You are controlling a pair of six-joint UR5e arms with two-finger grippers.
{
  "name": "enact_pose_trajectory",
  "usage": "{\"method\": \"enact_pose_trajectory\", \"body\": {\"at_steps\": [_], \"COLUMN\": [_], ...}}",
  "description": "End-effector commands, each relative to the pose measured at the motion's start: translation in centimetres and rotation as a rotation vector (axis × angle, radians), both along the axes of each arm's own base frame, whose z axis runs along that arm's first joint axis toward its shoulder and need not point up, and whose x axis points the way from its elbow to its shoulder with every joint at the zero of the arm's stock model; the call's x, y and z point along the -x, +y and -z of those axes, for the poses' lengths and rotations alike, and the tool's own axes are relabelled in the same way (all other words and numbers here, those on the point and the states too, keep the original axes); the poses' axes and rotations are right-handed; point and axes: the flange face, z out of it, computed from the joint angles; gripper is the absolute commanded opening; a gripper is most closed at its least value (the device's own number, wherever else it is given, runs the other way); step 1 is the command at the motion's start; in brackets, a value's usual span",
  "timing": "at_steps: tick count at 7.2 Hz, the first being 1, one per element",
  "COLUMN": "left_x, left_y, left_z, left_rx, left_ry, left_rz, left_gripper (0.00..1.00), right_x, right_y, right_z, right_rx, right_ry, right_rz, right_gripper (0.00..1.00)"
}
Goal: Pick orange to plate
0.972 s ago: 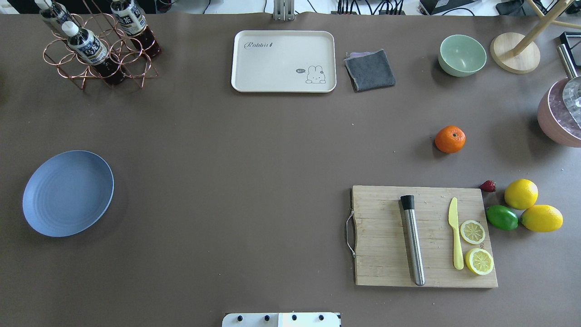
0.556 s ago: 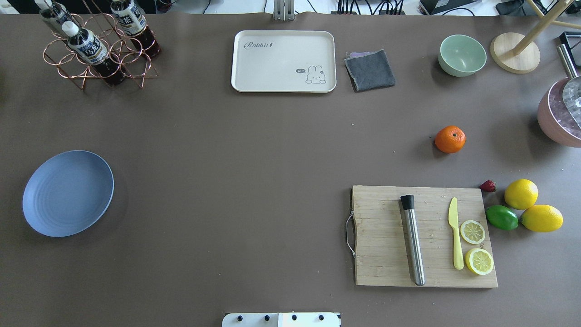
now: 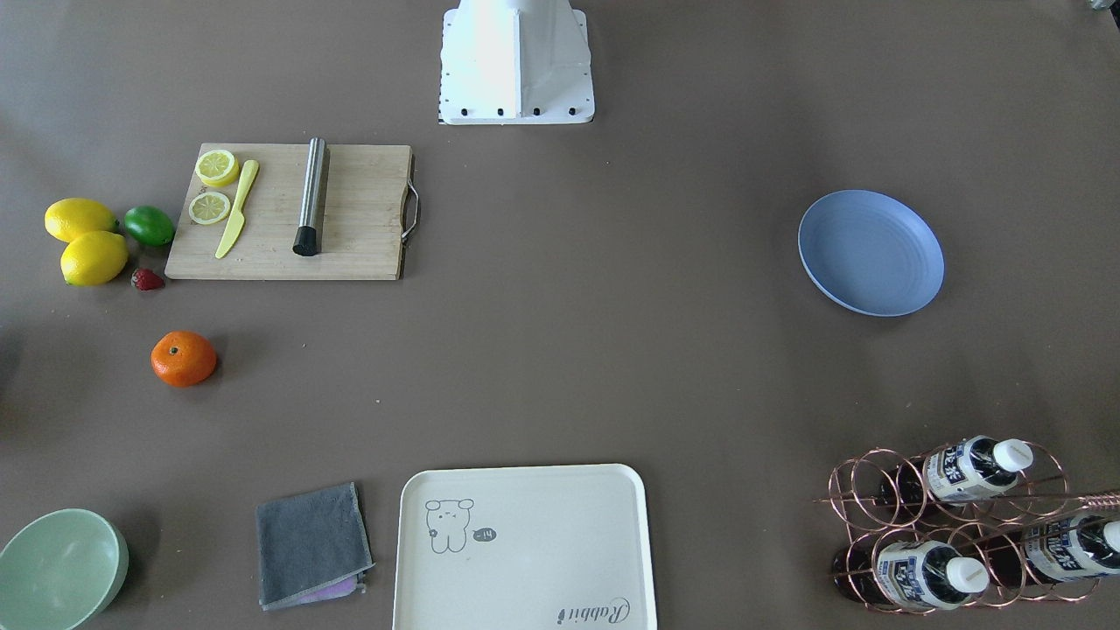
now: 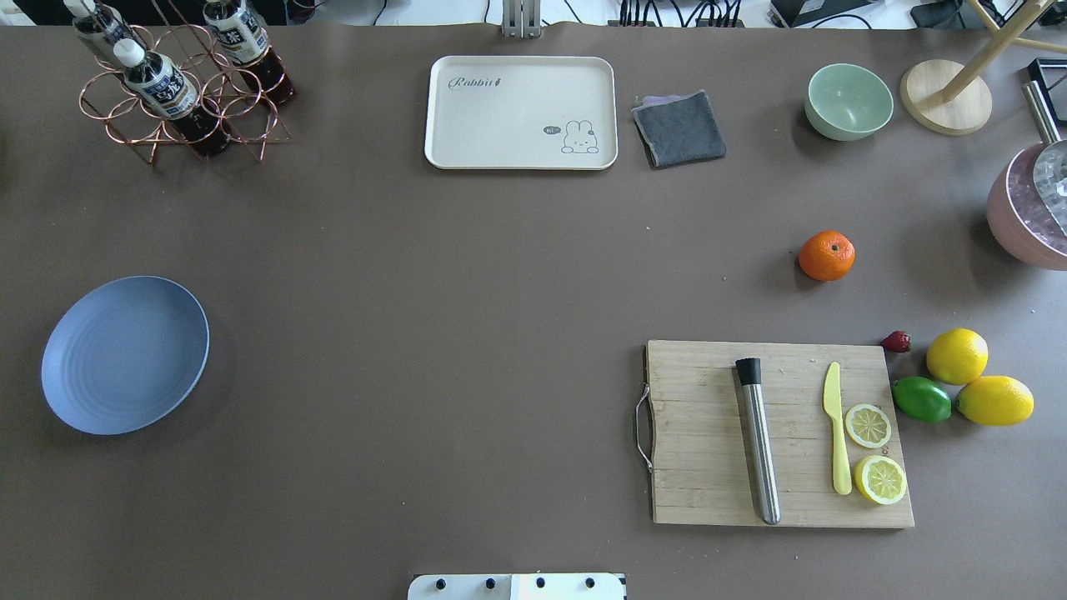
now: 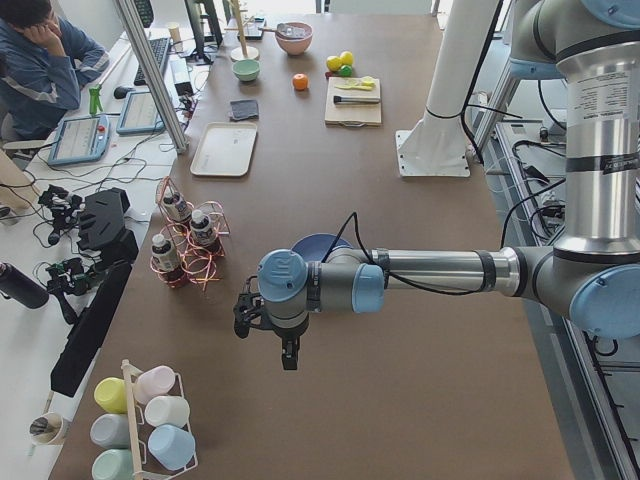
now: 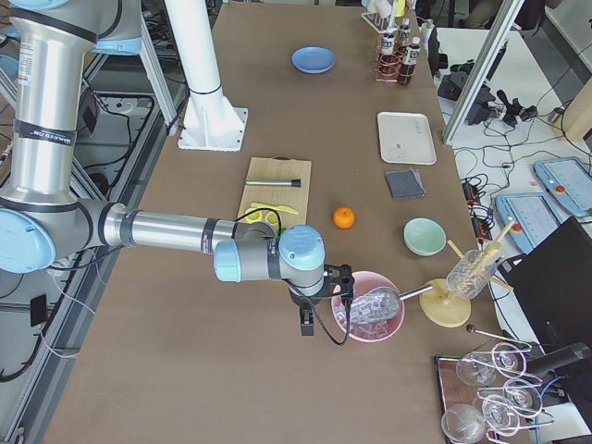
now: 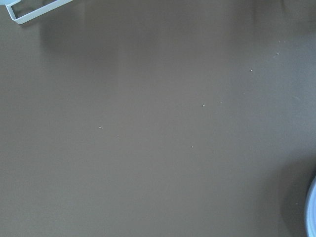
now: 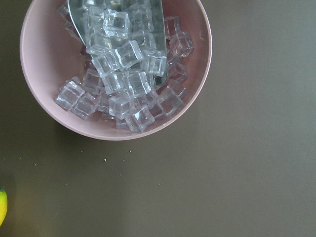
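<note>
My left gripper needs to next move to the blue-lavender plate and close on the plate's rim (image 3: 941, 264) (image 7: 307, 215), at the side farthest from the cutting board.
The orange (image 4: 826, 255) sits alone on the brown table, right of centre and beyond the cutting board; it also shows as the orange (image 3: 184, 358). The blue-lavender plate (image 4: 125, 354) lies empty far to the left, seen again as the plate (image 3: 871, 252). My left gripper (image 5: 288, 355) hangs well above the table just beyond the plate's outer side. My right gripper (image 6: 307, 324) hovers beside the pink ice bowl (image 6: 368, 314), well away from the orange (image 6: 343, 218). Both grippers show only in the side views, so I cannot tell if they are open or shut.
A wooden cutting board (image 4: 779, 433) carries a steel muddler, a yellow knife and lemon slices. Two lemons, a lime (image 4: 921, 398) and a strawberry lie to its right. A cream tray (image 4: 521, 112), grey cloth, mint bowl (image 4: 849, 101) and bottle rack (image 4: 179, 83) line the far edge.
</note>
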Motion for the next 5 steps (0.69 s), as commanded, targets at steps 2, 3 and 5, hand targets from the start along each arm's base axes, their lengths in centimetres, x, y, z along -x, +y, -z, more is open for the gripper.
{"method": "enact_pose_trajectory", "body": {"at_steps": [2,3,5], "left_x": [0.0,0.0,-0.5], "left_y": [0.0,-0.1,-0.3], "left_z": [0.0,0.7,2.9], "left_rx": [0.0,-0.015,-0.088], "left_ry": [0.002,0.001,0.083], "left_rz": [0.0,-0.001,-0.003], "left_gripper": [0.99,0.99,0.99], "right_x": [0.6,1.1,1.4], "right_y": [-0.3,-0.4,-0.4], "right_z": [0.5,0.7,1.0], "right_rx": [-0.012,-0.017,-0.021], "right_ry": [-0.006,-0.008,-0.027], "right_rz": [0.014,0.025,0.032], "right_gripper": [1.0,1.0,1.0]}}
